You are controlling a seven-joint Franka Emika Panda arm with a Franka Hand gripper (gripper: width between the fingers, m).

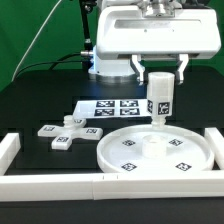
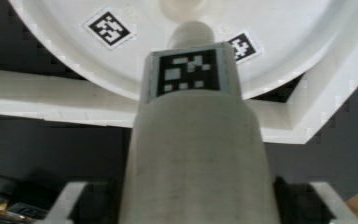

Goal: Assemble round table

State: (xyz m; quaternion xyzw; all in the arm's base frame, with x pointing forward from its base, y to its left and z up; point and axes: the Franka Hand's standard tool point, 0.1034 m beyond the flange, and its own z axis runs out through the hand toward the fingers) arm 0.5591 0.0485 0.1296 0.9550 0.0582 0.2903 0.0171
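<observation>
Next, the gripper lowers the white cylinder leg upright onto the raised centre of the large round disc top (image 1: 153, 149) (image 2: 185, 8).
The white cylinder leg (image 1: 160, 100) stands upright, its lower end in the air above the large round disc top (image 1: 128, 152). My gripper (image 1: 160, 74) is shut on the leg's upper part, a finger on each side. In the wrist view the leg (image 2: 197, 130) runs down between the fingers (image 2: 60, 203) toward the disc top (image 2: 158, 18), a square tag on its side. My gripper (image 2: 190, 205) clasps it with dark pads against both flanks. The cross-shaped base (image 1: 65, 132) lies loose on the black table at the exterior view's left.
The marker board (image 1: 112, 106) lies flat behind the disc top. White border rails (image 1: 50, 183) run along the front and both sides of the work area; one rail (image 2: 318, 112) shows past the disc. The arm's base (image 1: 105, 62) stands at the back.
</observation>
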